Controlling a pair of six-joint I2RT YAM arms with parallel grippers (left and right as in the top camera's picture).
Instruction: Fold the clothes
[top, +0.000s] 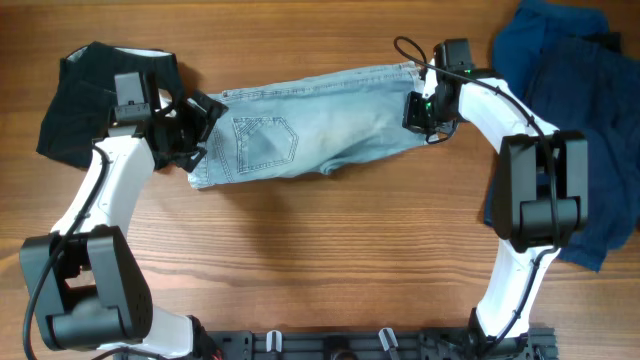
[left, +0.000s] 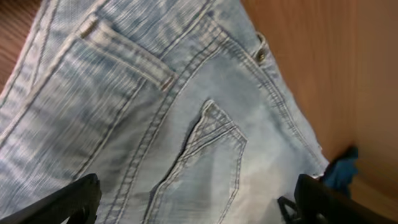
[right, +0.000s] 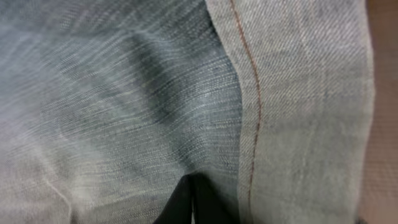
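Note:
My left gripper grabs the light-blue denim jeans next by the waistband (top: 207, 146) (left: 96, 121) beside the belt loop.
Light-blue denim jeans (top: 320, 120) lie folded lengthwise across the far middle of the wooden table, back pocket facing up. My left gripper (top: 200, 130) is at their left end, over the waistband and pocket. In the left wrist view its fingers (left: 199, 205) are spread wide apart above the pocket stitching of the jeans (left: 186, 93). My right gripper (top: 418, 112) is at the jeans' right end. In the right wrist view its fingers (right: 193, 205) are pressed together with the denim (right: 124, 93) bunched around them, beside a hem seam.
A black garment (top: 80, 100) lies at the far left behind my left arm. A heap of dark-blue clothes (top: 580, 100) covers the far right and runs down the right edge; a bit of it shows in the left wrist view (left: 342, 171). Bare wood (top: 320, 250) lies in front.

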